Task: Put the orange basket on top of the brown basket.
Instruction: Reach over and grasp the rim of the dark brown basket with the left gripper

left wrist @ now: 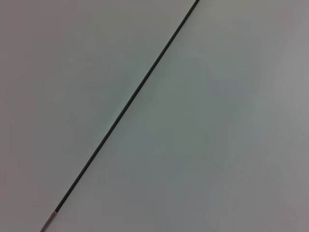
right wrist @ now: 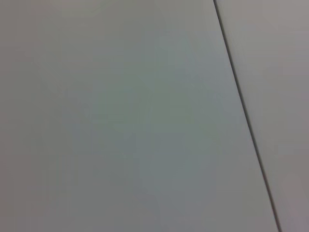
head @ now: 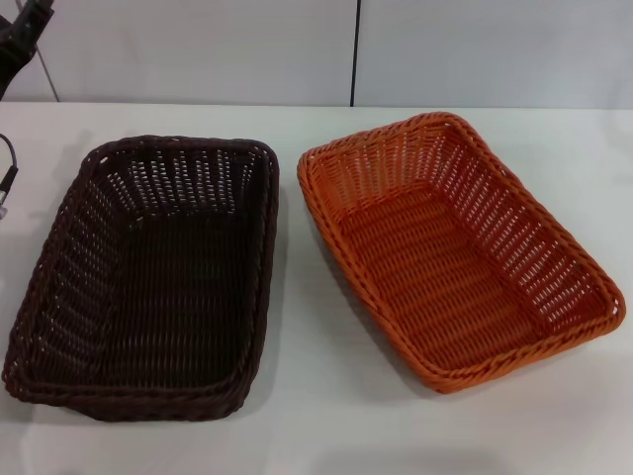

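Note:
The robot's left gripper will next grab the brown basket by the middle of its long rim [head: 52, 240], on the side away from the orange basket.
The orange basket [head: 457, 247] sits empty on the white table [head: 316, 426], right of centre, turned at a slant. The brown basket [head: 148, 277] sits empty to its left, a narrow gap between their far corners. Part of my left gripper shows at the top left corner, far from both baskets. My right arm and gripper are out of view. Both wrist views show only a plain grey-white panel with a dark seam [left wrist: 130, 104] and no fingers.
A pale wall with a dark vertical seam [head: 354, 49] stands behind the table's far edge. A thin cable [head: 8, 178] lies at the left edge of the table. Bare table lies in front of both baskets.

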